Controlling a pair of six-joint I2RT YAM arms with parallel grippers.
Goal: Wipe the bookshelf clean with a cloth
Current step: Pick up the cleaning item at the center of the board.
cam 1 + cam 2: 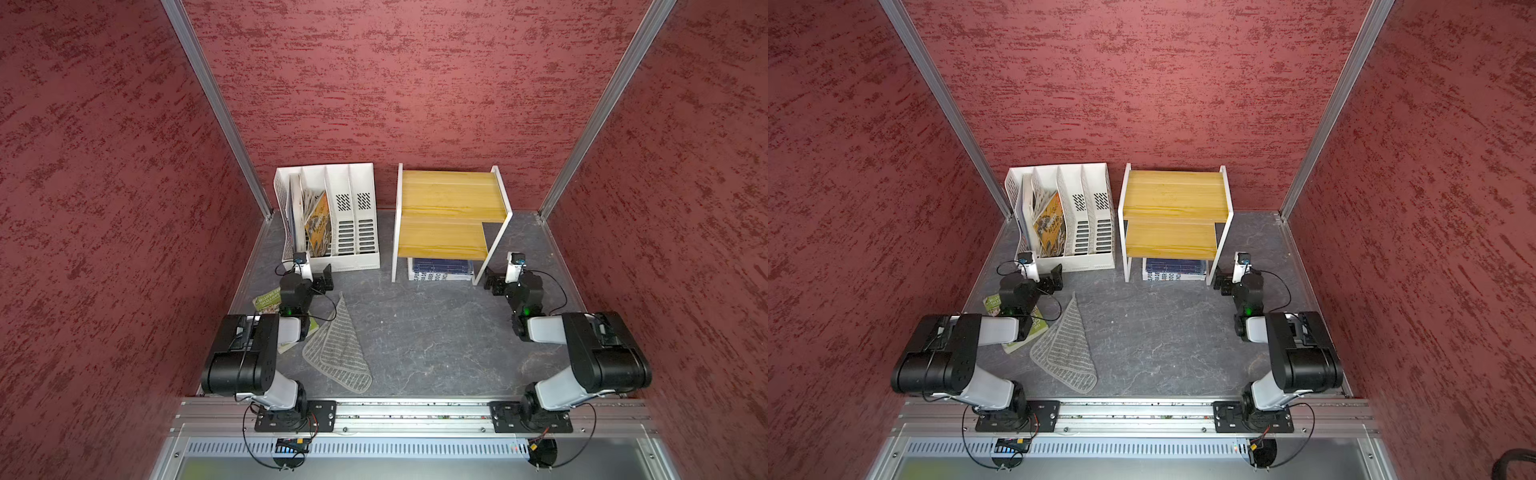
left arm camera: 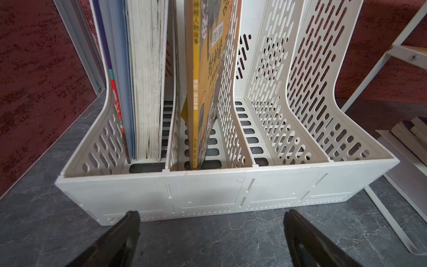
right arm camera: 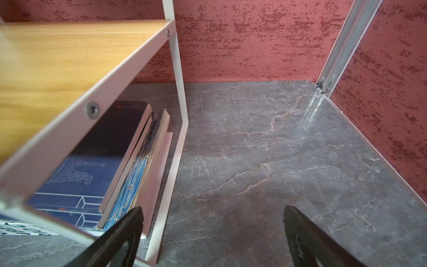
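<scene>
Next, I move my left gripper to the striped grey-beige cloth and close it on the cloth's middle [image 1: 339,338], between its pointed end and its wide end.
The bookshelf [image 1: 451,203] [image 1: 1173,199] stands at the back right of the table, two yellow-tan boards stepped between white side panels. The striped grey-beige cloth [image 1: 337,351] [image 1: 1065,351] lies flat on the dark table beside my left arm, touched by neither gripper. My left gripper [image 1: 326,280] [image 2: 211,215] is open and empty in front of the white file organizer. My right gripper [image 1: 492,283] [image 3: 212,212] is open and empty by the bookshelf's near right leg, beside its lower board [image 3: 57,64]. The cloth shows in neither wrist view.
The white file organizer [image 1: 332,216] [image 2: 231,191] holds books in its two leftmost slots, left of the bookshelf. A green-covered book [image 1: 268,300] lies partly under my left arm. Blue books [image 1: 440,272] [image 3: 92,166] are stacked under the shelf. Red walls enclose three sides.
</scene>
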